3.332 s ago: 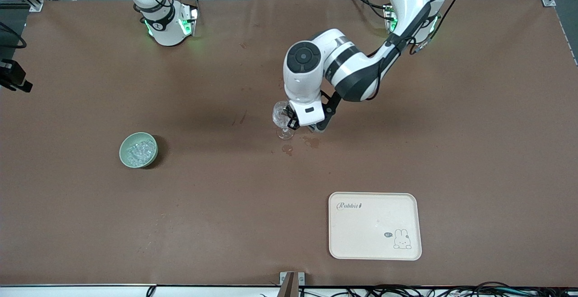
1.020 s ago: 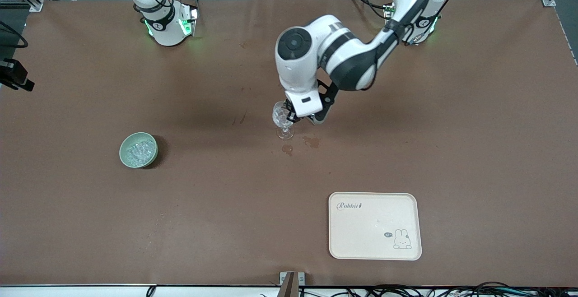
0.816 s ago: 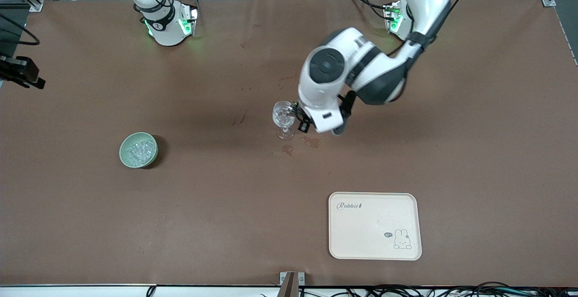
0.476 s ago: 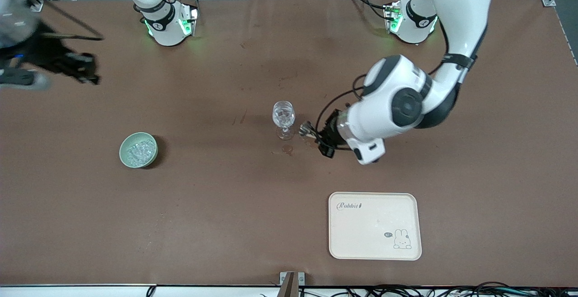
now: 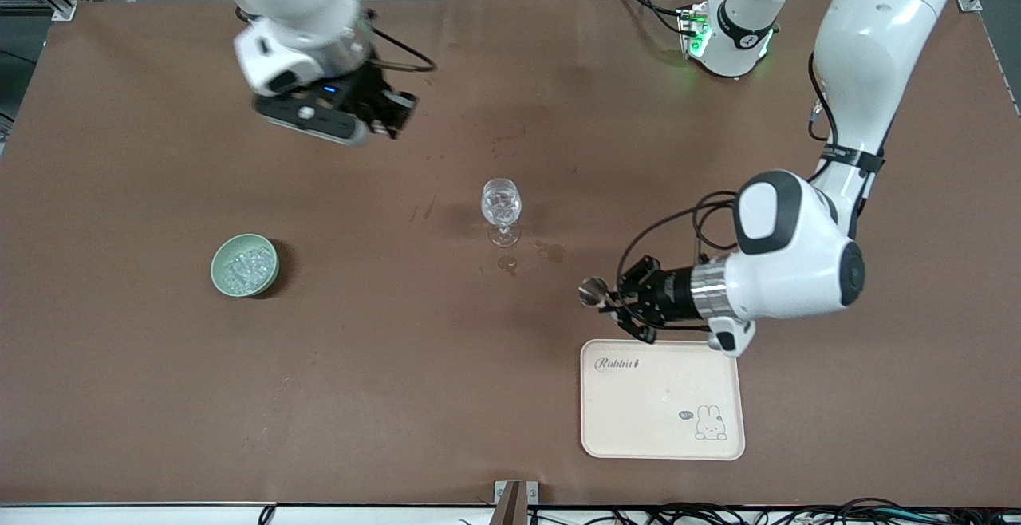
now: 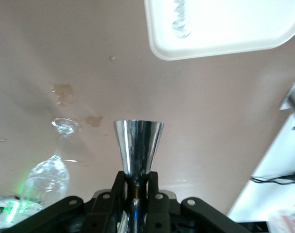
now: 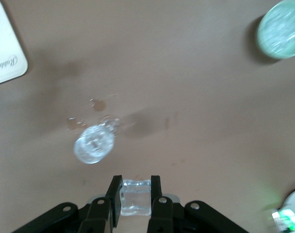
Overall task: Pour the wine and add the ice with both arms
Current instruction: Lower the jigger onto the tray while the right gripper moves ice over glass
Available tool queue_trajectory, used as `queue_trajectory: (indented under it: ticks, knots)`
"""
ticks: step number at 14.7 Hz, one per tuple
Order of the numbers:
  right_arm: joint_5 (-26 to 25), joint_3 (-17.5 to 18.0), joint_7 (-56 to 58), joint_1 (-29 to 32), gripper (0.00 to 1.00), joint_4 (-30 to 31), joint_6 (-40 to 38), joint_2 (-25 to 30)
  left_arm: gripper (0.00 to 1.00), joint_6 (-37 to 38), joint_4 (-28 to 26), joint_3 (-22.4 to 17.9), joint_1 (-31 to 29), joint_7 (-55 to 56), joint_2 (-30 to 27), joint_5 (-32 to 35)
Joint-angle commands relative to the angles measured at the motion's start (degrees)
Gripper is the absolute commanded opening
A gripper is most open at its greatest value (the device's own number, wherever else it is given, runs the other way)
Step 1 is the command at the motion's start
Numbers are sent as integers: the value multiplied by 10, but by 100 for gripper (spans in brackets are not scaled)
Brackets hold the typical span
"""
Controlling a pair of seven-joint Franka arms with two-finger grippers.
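My left gripper should set the steel cone-shaped cup down on the cream tray (image 5: 660, 370) next to the end of the Rabbit lettering.
A clear stemmed glass (image 5: 501, 204) stands upright mid-table; it also shows in the left wrist view (image 6: 50, 174) and the right wrist view (image 7: 94, 144). A pale green bowl (image 5: 217, 270) holds the ice (image 5: 246, 266), toward the right arm's end. My right gripper (image 5: 395, 114) hangs over the bare table between its base and the glass. It is shut on one clear ice cube (image 7: 136, 196). My left gripper (image 5: 610, 300) is over the table just off the tray's edge, shut on a shiny steel cone-shaped cup (image 6: 138, 145), seen small in the front view (image 5: 592, 292).
A cream tray (image 5: 662, 429) with a rabbit print lies near the front edge; its corner shows in the left wrist view (image 6: 225, 29). Two wet stains (image 5: 550, 251) mark the cloth beside the glass. The left arm's elbow (image 5: 798, 254) hangs above the table.
The left gripper left the glass and swung with the steel cup toward the tray. The right arm came in from the table's end, now over the table with an ice cube.
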State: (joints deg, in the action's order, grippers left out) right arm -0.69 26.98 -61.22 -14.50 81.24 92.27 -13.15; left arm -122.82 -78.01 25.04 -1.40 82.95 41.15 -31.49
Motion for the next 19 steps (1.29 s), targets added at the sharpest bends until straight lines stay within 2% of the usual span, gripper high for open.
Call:
queue_trajectory:
  ticks: [1, 3, 6, 8, 11, 16, 18, 19]
  knots:
    - [-40, 3, -79, -53, 1, -9, 41, -66, 0, -26, 18, 6, -39, -68, 49, -121]
    - [-69, 3, -118, -85, 1, -10, 76, -115, 0, -26, 18, 3, -68, -145, 87, -223]
    - [-84, 2, -135, -101, 1, -10, 109, -150, 1, -26, 29, 3, -96, -229, 145, -290]
    - [-99, 2, -137, -108, 1, -11, 119, -162, 1, -26, 37, -2, -105, -243, 175, -300]
    - [-108, 1, -138, -116, 1, -9, 135, -169, 2, -26, 37, -15, -107, -249, 210, -390]
    - [-114, 0, -139, -118, 3, -10, 138, -185, 6, -27, 39, -27, -102, -278, 220, -393]
    - [-114, 0, -139, -120, 3, -10, 138, -189, 16, -27, 39, -31, -100, -296, 219, -393]
    - [-114, 0, -139, -120, 4, -9, 141, -193, 30, -28, 39, -31, -99, -301, 219, -393]
